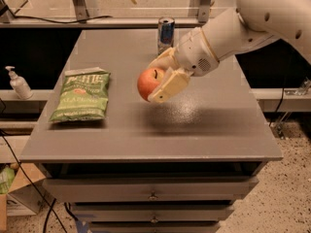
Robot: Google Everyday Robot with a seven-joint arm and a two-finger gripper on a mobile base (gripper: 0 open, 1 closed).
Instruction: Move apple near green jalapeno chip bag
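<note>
The apple, still above the grey table top, will be released by my gripper snug against the green jalapeno chip bag's edge (pixel 109 86), on the side toward the middle of the table.
The red-orange apple (pixel 148 83) is held in my gripper (pixel 156 81), which is shut on it and carries it above the grey table top, near the middle. The cream fingers (pixel 167 87) clamp the apple from its right side and from behind. The green jalapeno chip bag (pixel 81 96) lies flat on the left part of the table, a short way left of the apple. My white arm (pixel 243 28) reaches in from the upper right.
A slim blue-and-silver drink can (pixel 165 33) stands at the back of the table (pixel 146 140), just behind the gripper. A hand-sanitizer bottle (pixel 18 83) stands on a ledge left of the table. Drawers sit below the table's front edge.
</note>
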